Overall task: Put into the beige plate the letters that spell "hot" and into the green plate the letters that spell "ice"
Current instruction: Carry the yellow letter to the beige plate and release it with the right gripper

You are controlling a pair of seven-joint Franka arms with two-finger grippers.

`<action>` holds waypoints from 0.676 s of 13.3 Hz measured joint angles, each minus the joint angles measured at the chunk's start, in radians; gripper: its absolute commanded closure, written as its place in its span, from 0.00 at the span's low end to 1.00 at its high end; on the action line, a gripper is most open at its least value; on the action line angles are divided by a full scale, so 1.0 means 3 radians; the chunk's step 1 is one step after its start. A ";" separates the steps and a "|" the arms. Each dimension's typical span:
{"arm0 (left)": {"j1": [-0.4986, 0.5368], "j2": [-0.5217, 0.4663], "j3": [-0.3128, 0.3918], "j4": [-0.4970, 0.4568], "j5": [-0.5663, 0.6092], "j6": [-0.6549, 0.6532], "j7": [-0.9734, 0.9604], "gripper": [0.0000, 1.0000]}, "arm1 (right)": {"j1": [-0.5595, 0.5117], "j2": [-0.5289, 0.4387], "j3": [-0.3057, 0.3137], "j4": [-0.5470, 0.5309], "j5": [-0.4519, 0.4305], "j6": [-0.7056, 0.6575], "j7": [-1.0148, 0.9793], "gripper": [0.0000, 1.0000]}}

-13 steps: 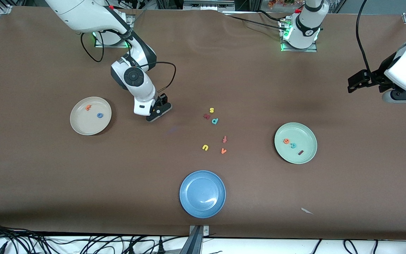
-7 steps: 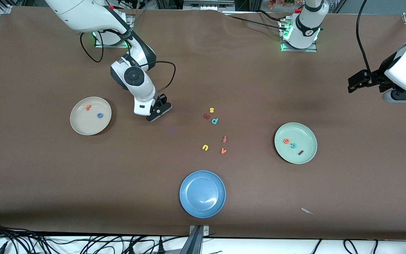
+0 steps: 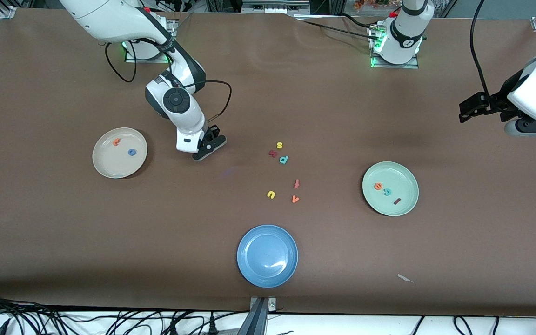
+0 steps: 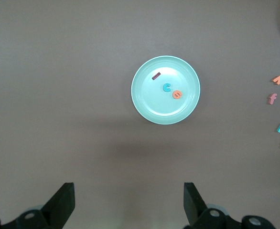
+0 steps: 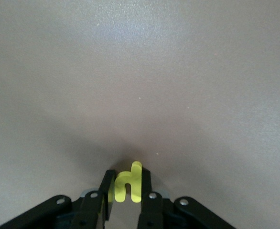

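Observation:
I need to release the yellow h in the beige plate's empty space [image 3: 117,160] by the blue o with my right gripper.
My right gripper [image 3: 208,146] is down at the table between the beige plate [image 3: 110,166] and the loose letters. In the right wrist view its fingers [image 5: 107,187] are shut on the yellow h [image 5: 128,183], which stands upright between them. The orange t [image 3: 117,141] and blue o [image 3: 131,151] lie in the beige plate. The green plate [image 3: 404,180] holds the orange e [image 3: 378,186], teal c [image 3: 387,191] and dark red i [image 3: 397,201]. My left gripper [image 4: 128,193] waits open and empty, high over the left arm's end of the table, looking down on the green plate [image 4: 154,105].
Loose letters lie mid-table: yellow s [image 3: 279,145], a dark red letter [image 3: 273,153], teal p [image 3: 284,159], red-orange f [image 3: 297,183], yellow u [image 3: 271,194], orange v [image 3: 295,199]. A blue plate [image 3: 267,255] sits nearest the front camera. A paper scrap [image 3: 405,278] lies near the front edge.
The right hand has edged very slightly at the table. The left arm, plates and letters have not moved.

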 measured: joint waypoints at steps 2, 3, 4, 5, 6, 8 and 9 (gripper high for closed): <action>0.0000 0.0000 0.0000 0.0000 0.0000 0.0000 0.0000 0.00 | -0.0001 -0.0008 -0.0001 0.0011 0.0000 -0.0015 0.0000 0.98; 0.0000 0.0000 0.0000 0.0000 0.0000 0.0000 0.0000 0.00 | -0.0003 -0.0028 -0.0007 0.0033 0.0000 -0.0072 0.0000 0.98; 0.0000 0.0000 0.0000 0.0000 0.0000 0.0000 0.0000 0.00 | -0.0004 -0.0069 -0.0027 0.0078 0.0000 -0.0196 0.0000 0.98; 0.0000 0.0000 0.0000 0.0000 0.0000 0.0000 0.0000 0.00 | -0.0008 -0.0121 -0.0057 0.0138 0.0000 -0.0362 0.0000 0.98; 0.0000 0.0000 0.0000 0.0000 0.0000 0.0000 0.0000 0.00 | -0.0015 -0.0179 -0.0086 0.0213 0.0000 -0.0550 0.0000 0.98; 0.0000 0.0000 0.0000 0.0000 0.0000 0.0000 0.0000 0.00 | -0.0025 -0.0283 -0.0173 0.0383 0.0003 -0.0947 0.0000 1.00; 0.0000 0.0000 0.0000 0.0000 0.0000 0.0000 0.0000 0.00 | -0.0028 -0.0326 -0.0230 0.0464 0.0003 -0.1135 0.0000 1.00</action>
